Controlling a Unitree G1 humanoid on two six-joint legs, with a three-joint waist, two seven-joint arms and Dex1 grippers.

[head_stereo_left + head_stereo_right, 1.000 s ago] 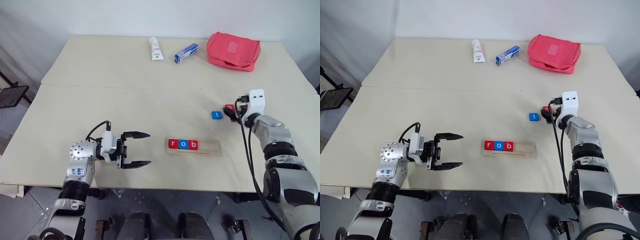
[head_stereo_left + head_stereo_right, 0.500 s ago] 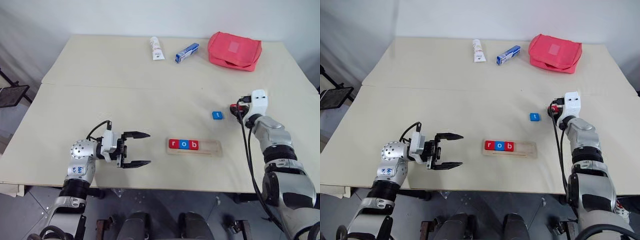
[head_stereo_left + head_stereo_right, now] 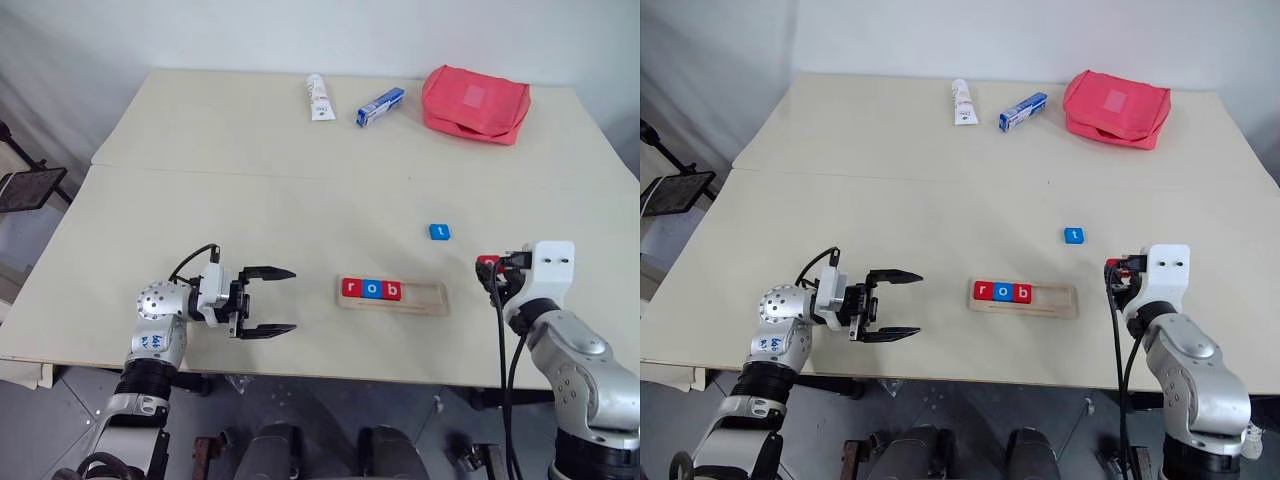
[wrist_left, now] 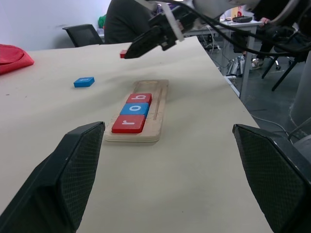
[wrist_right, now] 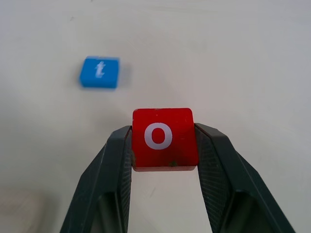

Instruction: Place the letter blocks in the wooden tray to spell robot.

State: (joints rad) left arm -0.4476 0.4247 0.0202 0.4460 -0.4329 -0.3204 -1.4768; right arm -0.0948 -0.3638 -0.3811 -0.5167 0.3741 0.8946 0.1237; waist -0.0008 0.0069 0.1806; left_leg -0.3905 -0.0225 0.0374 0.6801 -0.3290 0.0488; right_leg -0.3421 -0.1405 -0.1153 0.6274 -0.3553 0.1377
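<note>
Next, my right gripper puts the red o block down and grips its other sides [image 5: 164, 168], because it pinches the block on the side that must meet the red b.
The wooden tray [image 3: 425, 300] lies near the table's front edge with three letter blocks in its left end: red r [image 3: 349, 288], blue o [image 3: 371, 290], red b [image 3: 391, 291]. A blue t block [image 3: 439, 232] lies alone on the table beyond the tray's right end. My right gripper [image 5: 163, 145] is shut on a red o block [image 5: 163, 137], held above the table to the right of the tray [image 3: 487, 263]. My left gripper [image 3: 275, 300] hangs open to the left of the tray, pointing toward it, with nothing between its fingers.
At the table's far edge lie a white tube [image 3: 318, 97], a blue-and-white box [image 3: 380, 106] and a red pouch [image 3: 475, 102]. A seam [image 3: 300, 174] crosses the tabletop. A black stand with a flat panel [image 3: 25, 188] stands off the left side.
My right gripper closed on the red o block and has pulled back toward me with it, away from the blue t block. The left arm stayed still.
</note>
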